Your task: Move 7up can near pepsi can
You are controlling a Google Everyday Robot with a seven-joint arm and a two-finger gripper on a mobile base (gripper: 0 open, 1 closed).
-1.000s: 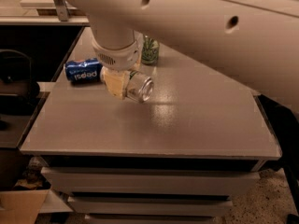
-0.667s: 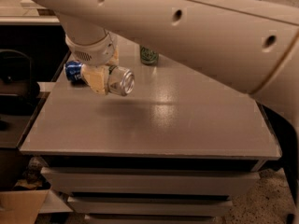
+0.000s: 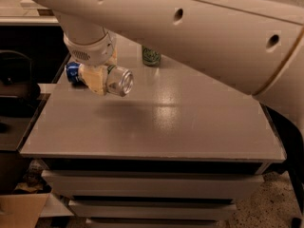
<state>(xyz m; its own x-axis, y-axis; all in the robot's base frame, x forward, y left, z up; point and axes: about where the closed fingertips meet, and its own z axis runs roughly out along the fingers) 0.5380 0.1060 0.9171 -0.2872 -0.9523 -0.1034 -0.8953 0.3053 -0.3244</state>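
The 7up can, now sideways just above the table top, will be put down by my gripper on its side on the grey table [image 3: 107,81], next to the pepsi can.
My gripper [image 3: 105,80] hangs over the left part of the grey table [image 3: 156,127] and is shut on the 7up can [image 3: 119,81]. The can lies sideways in the cream fingers [image 3: 95,79], its shiny silver end facing the camera, a little above the table top. The pepsi can [image 3: 72,72] lies on its side at the table's back left; only its blue end shows, just left of and behind the gripper. The rest of it is hidden by the gripper.
An all-green can [image 3: 151,57] stands upright at the back of the table, partly hidden by my arm [image 3: 190,27]. The table's left edge is close to the gripper. Drawers sit below the table front. A dark chair [image 3: 14,87] stands to the left.
My gripper has carried the 7up can leftward across the table toward the pepsi can. It now covers most of the pepsi can. The green can has not moved.
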